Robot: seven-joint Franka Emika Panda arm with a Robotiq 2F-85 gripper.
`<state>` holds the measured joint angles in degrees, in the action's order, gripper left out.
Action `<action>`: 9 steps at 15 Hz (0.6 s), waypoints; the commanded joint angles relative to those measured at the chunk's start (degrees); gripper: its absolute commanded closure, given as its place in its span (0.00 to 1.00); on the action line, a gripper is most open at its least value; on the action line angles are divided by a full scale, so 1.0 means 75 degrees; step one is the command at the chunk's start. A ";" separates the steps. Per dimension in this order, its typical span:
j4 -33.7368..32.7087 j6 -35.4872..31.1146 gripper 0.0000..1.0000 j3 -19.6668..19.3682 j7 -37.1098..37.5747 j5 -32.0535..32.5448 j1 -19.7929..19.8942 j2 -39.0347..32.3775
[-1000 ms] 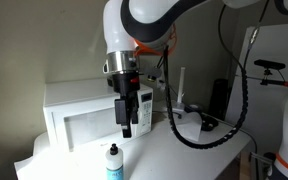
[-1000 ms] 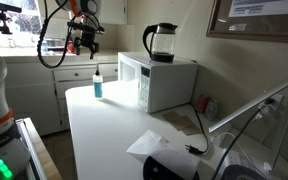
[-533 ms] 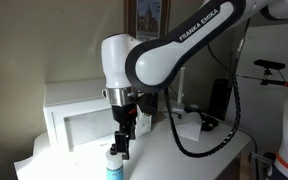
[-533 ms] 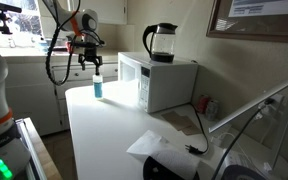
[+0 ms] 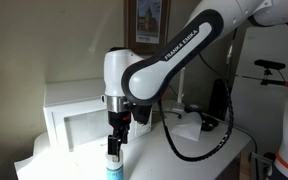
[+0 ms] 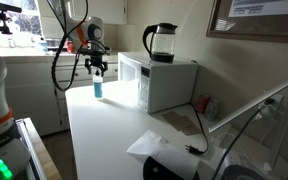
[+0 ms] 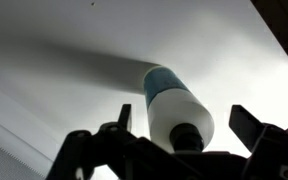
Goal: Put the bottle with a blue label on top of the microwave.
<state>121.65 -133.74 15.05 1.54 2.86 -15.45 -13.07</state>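
My gripper needs to go lower, as its open fingers are only as low as the bottle's black cap, and close around the bottle's white upper part (image 7: pixel 174 107) before lifting.
The small bottle with a blue label (image 5: pixel 114 170) stands upright on the white counter in front of the microwave (image 5: pixel 74 120); it also shows in the other exterior view (image 6: pixel 97 88) beside the microwave (image 6: pixel 159 80). In the wrist view the bottle (image 7: pixel 174 105) with its black cap sits between the fingers. My gripper (image 5: pixel 115 150) (image 6: pixel 96 72) (image 7: pixel 184 125) is open, lowered around the bottle's top, fingers apart from its sides.
A dark kettle with a handle (image 6: pixel 161 42) stands on top of the microwave. Papers and a small object (image 6: pixel 184 125) lie on the counter past the microwave. A wall and framed picture (image 5: pixel 149 20) are behind.
My gripper has descended from above the microwave's height down over the bottle's cap. The bottle has not moved.
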 commanded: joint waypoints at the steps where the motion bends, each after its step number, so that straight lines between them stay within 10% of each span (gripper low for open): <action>1: -0.0162 -0.0198 0.00 0.0025 -0.0202 -0.0172 -0.0027 -0.0309; 5: -0.0201 -0.0174 0.04 0.0028 -0.0203 -0.0124 -0.0065 -0.0409; 9: -0.0286 -0.0230 0.37 0.0002 -0.0161 -0.0032 -0.0109 -0.0567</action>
<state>120.47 -134.09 15.20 0.87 2.71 -15.80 -15.49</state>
